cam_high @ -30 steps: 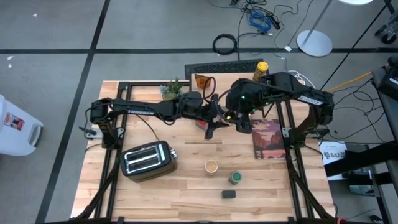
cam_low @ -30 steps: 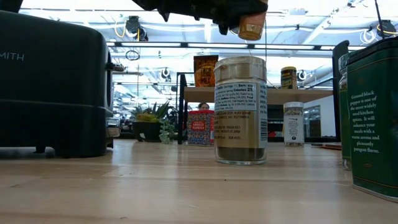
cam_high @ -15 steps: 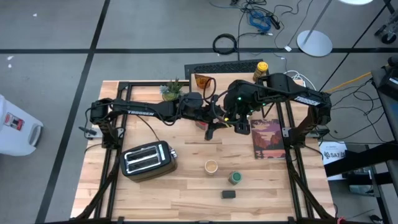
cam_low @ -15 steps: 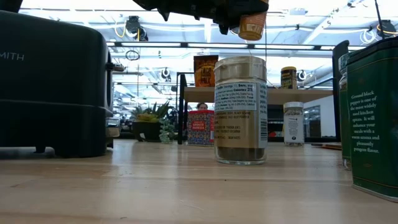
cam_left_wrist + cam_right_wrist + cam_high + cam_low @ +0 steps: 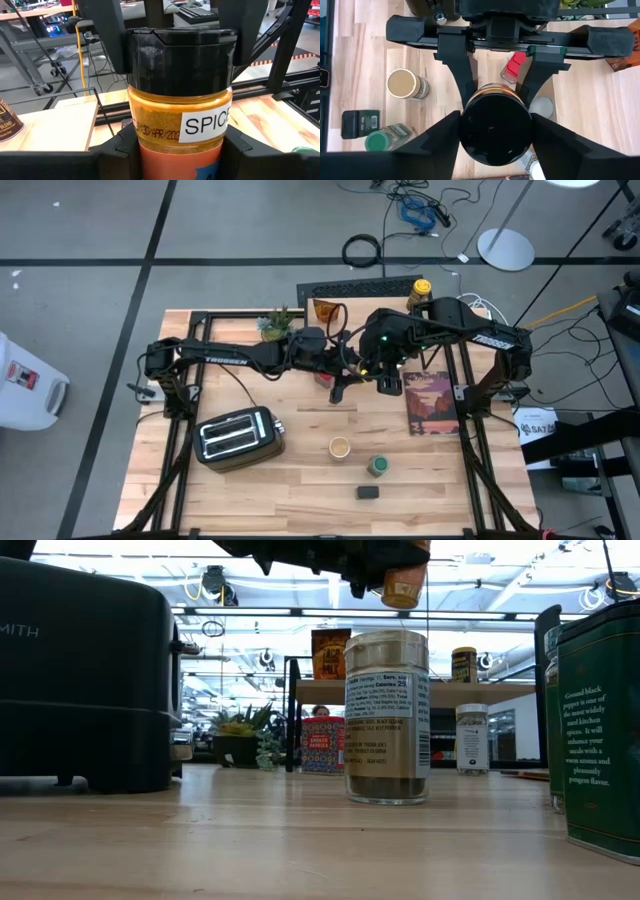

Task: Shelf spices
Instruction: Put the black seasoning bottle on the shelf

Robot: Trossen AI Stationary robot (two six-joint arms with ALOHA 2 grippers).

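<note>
My right gripper is holding just the spice jar's black cap in midair, and my left gripper already has hold of the jar's lower body [image 5: 181,157], so my right gripper can let go without dropping it.
An orange spice jar [image 5: 175,112] with a black cap and a white label is held up between both grippers over the table's middle. Its base [image 5: 405,588] shows high in the low view. My left gripper [image 5: 348,376] reaches in from the left and is shut on the jar. My right gripper [image 5: 495,137] hangs above it, shut on the cap. The shelf [image 5: 320,691] stands at the far edge and carries an orange packet [image 5: 330,653] and a yellow-capped jar [image 5: 463,664]. The arms hide the jar in the high view. My left gripper pinches the jar's lower body [image 5: 150,157] between its two fingers [image 5: 120,155], coming level from the table's left. The jar stands upright and lifted clear of the table. My right gripper pinches the black cap [image 5: 470,127] between its two fingers [image 5: 437,142], coming from above and pointing down.
On the near table stand a tan-capped jar [image 5: 340,447], a green-capped jar [image 5: 378,466] and a dark green tin [image 5: 368,492]. A red tin [image 5: 514,66] and a white-capped jar [image 5: 541,106] stand below the grippers. Toaster [image 5: 240,435] at left, book [image 5: 432,402] at right, plant [image 5: 275,325] far.
My right gripper has shifted slightly toward the table's left, closer over the left gripper. The jar has rocked a little in the hold and stayed at the same height.
</note>
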